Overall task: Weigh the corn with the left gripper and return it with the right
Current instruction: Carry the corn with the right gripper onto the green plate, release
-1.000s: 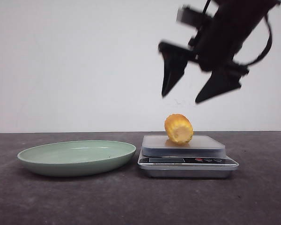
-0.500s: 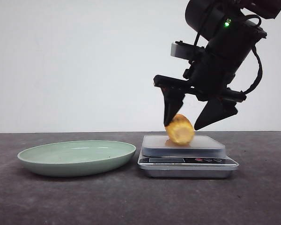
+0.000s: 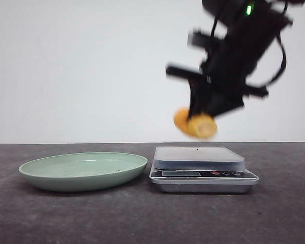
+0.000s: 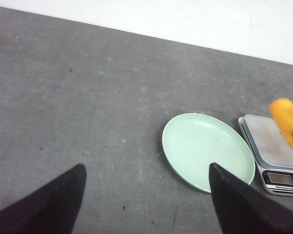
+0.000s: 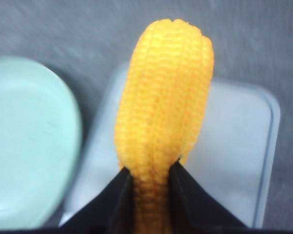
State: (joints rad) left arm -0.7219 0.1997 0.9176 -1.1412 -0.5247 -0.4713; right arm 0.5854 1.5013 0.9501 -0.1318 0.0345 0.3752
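Observation:
The robot's right gripper should release the yellow-orange corn across the middle of the pale green plate (image 3: 86, 160) (image 5: 2, 141).
My right gripper (image 3: 201, 119) is shut on the yellow-orange corn (image 3: 195, 125) and holds it in the air a little above the silver scale (image 3: 199, 158). In the right wrist view the corn (image 5: 163, 105) sticks out between the two black fingers (image 5: 112, 202), above the scale's platform (image 5: 234, 146). My left gripper (image 4: 146, 170) is open and empty, high over the dark table to the left of the green plate (image 4: 185, 146). The corn also shows in the left wrist view (image 4: 287, 122) at the right edge, over the scale (image 4: 273, 151).
The pale green plate (image 3: 84, 170) lies on the dark table left of the scale, its rim close to the scale's left side. It also shows in the right wrist view (image 5: 24, 141). A white wall stands behind the table.
My right gripper came down open around the corn on the scale, shut on it, and has lifted it off the platform, up and slightly left.

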